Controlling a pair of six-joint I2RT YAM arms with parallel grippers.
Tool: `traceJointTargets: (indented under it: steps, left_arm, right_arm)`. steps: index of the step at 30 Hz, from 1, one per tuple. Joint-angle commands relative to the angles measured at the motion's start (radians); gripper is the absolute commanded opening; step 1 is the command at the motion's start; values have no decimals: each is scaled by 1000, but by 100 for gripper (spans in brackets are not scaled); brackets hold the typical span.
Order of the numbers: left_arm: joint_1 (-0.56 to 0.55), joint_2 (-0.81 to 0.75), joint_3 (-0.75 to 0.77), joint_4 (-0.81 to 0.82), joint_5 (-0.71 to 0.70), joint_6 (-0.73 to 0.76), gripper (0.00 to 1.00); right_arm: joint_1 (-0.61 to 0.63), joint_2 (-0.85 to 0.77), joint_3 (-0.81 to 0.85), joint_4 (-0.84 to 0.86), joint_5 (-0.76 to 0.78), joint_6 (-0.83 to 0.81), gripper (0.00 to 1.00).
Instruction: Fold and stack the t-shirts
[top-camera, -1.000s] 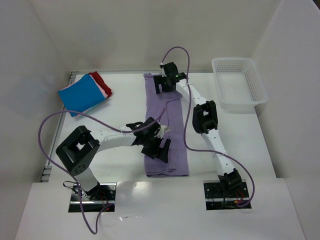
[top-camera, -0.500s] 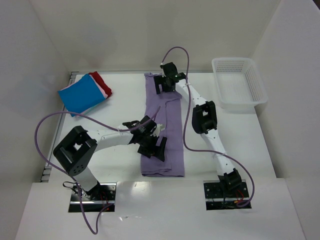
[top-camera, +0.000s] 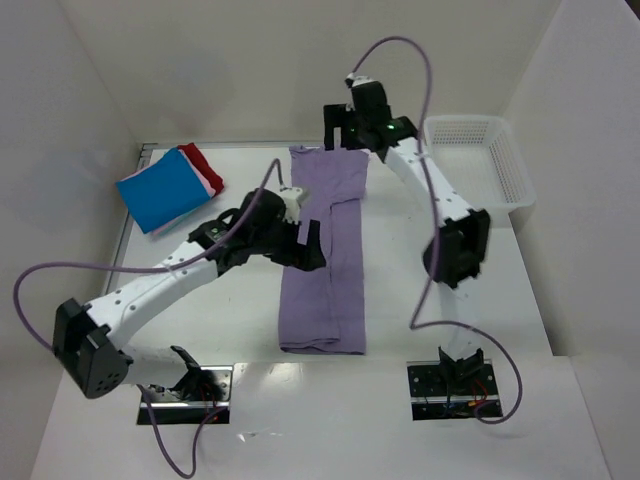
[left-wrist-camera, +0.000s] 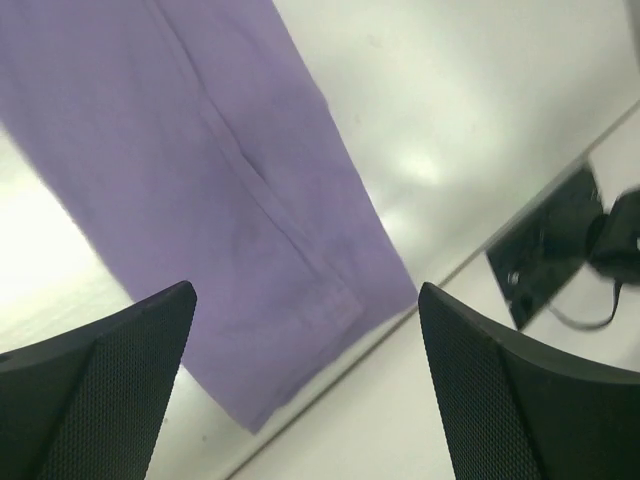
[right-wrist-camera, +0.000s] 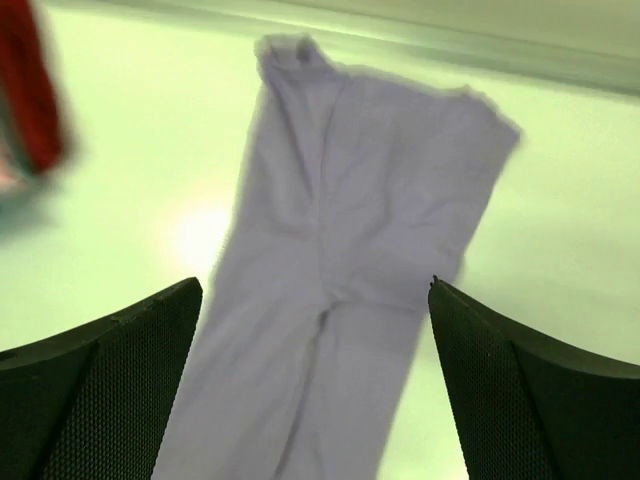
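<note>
My left gripper should grip the lavender-purple t-shirt at its near corner (top-camera: 284, 346) (left-wrist-camera: 254, 424), on the side toward the stack of folded t-shirts.
The lavender-purple t-shirt (top-camera: 323, 250) lies flat as a long narrow strip running from the far edge of the table to the near edge. My left gripper (top-camera: 308, 246) hovers open over the strip's left side, near its middle; the left wrist view shows the shirt's near end (left-wrist-camera: 200, 180) below empty jaws (left-wrist-camera: 305, 400). Above the strip's far end, my right gripper (top-camera: 343, 130) hangs open, with the shirt (right-wrist-camera: 350, 250) under it and nothing held (right-wrist-camera: 315, 390). At the far left sits a stack of folded t-shirts with a blue one (top-camera: 163, 188) on top, then pink and red (top-camera: 204, 160).
A white mesh basket (top-camera: 478, 165) stands at the far right. White walls enclose the table on three sides. The arm bases (top-camera: 452, 385) and their purple cables (top-camera: 60, 268) sit along the near edge. A blurred red shirt edge (right-wrist-camera: 35, 90) shows in the right wrist view.
Both grippers have lifted off the lavender shirt. The left one moved from its near part to its middle; the right one rose above the far end. The strip still lies long and narrow.
</note>
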Motion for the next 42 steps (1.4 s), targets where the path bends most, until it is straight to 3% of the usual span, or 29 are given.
traceJointTargets:
  steps: [1,5,10,15,21,26,34,42]
  left_arm:
    - [43,-79,-40,-9,-79,-24,100]
    - [106,-170,-132,14,-79,-63,100]
    - [155,-229,-239,71,16,-90,100]
    - [156,-166,-263,22,82,-90,100]
    - [156,-178,-353,19,59,-150,100]
    - [143,-204,-448,42,79,-196,100]
    - [134,-229,-459,31,122,-241,100]
    - [74,-109,-459,11,131,-261,100]
  right_arm:
    - [-3,-306,-363,158,19,98,100]
    - [-15,-643,-777,279,-12,238,100]
    - [-15,-857,-1142,293,-142,367,96]
    - [74,-1003,-1342,235,-153,466,90]
    - [209,-1162,-1523,174,-153,643,87]
    - [230,-1314,-1695,183,-173,744,82]
    - [252,-1273,-1749,180,-186,749,81]
    - [425,-1077,-1714,213,-135,816,81]
